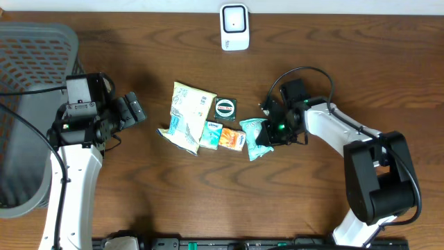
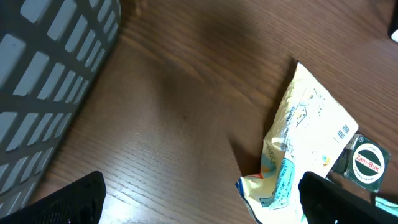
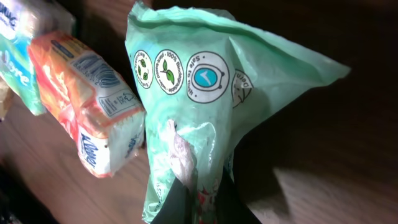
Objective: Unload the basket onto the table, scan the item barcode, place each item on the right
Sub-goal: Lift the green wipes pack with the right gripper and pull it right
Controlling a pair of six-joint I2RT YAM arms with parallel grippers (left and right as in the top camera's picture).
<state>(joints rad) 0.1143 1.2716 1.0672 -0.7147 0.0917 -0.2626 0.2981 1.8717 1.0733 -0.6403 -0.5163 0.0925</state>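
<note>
Next, my right gripper lets go of the pale green packet on the bare wood a short gap (image 1: 282, 127) (image 3: 280, 155) past the orange tissue pack.
A pale green plastic packet (image 1: 254, 133) lies at the right end of a row of small items in the middle of the table. My right gripper (image 1: 269, 132) is shut on its near end; in the right wrist view the black fingertips (image 3: 184, 205) pinch the crumpled film of the packet (image 3: 205, 93), whose printed round symbols face the camera. No barcode shows on it. My left gripper (image 1: 133, 110) hangs open over bare wood left of the row, with its fingers (image 2: 68, 202) wide apart and nothing between them. The white scanner (image 1: 234, 26) stands at the far edge.
Left of the green packet lie an orange tissue pack (image 1: 234, 139), a blue tissue pack (image 1: 211, 132), a yellow-white pouch (image 1: 189, 114) and a square Zam-Buk box (image 1: 225, 108). The pouch (image 2: 311, 130) shows a small barcode. A grey mesh basket (image 1: 28, 104) fills the left edge.
</note>
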